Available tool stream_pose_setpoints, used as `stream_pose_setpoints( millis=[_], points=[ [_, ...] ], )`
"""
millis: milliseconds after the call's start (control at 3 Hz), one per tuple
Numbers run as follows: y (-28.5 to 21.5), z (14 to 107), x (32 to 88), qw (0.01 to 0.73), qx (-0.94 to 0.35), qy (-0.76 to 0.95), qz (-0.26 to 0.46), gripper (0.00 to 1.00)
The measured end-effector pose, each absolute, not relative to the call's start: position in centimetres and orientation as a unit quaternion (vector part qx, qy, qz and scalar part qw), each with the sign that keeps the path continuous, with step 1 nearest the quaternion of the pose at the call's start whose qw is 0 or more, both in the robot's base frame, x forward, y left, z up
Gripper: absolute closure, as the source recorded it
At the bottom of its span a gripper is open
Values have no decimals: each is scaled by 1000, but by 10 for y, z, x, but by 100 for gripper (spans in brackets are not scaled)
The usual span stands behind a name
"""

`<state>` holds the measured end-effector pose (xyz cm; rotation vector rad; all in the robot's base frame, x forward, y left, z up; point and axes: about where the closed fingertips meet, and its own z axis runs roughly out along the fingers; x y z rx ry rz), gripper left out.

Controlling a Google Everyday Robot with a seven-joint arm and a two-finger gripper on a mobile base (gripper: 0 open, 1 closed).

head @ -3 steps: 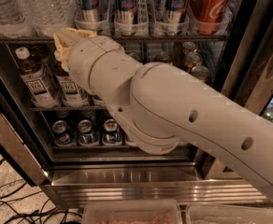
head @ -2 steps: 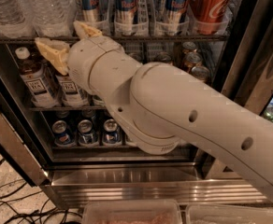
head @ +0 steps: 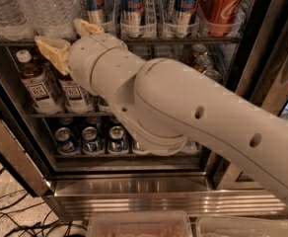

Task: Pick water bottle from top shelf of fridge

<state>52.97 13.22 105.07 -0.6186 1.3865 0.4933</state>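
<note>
The robot's gripper needs to next close on the lower body of the water bottle (head: 49, 8) that stands beside the blue-silver cans on the top shelf.
Two clear ribbed water bottles (head: 48, 9) stand at the left end of the top shelf (head: 149, 40) of the fridge (head: 134, 187); their caps are cut off by the frame's top edge. Beside them on the shelf are blue-silver cans (head: 134, 4) and a red cola can (head: 223, 4). My gripper (head: 69, 37) is open and empty. Its pale yellow fingers (head: 53, 49) are spread at the shelf's front edge, just below and in front of the right water bottle. My thick white arm crosses the fridge's middle from the lower right.
Brown tea bottles (head: 35, 80) with white labels stand on the middle rack behind my wrist. Short cans (head: 65, 139) fill the rack below. The dark door frame (head: 267, 58) is on the right. Clear containers (head: 139, 223) and floor cables (head: 11, 221) lie at the bottom.
The fingers have spread open. The wrist has stayed at the left end of the top shelf's front edge.
</note>
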Motion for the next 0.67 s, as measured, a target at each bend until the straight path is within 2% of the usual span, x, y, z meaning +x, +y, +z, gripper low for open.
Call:
stream_pose_setpoints(
  millis=[667],
  points=[
    [143, 1064, 557, 693, -295, 616, 231, 38]
  ],
)
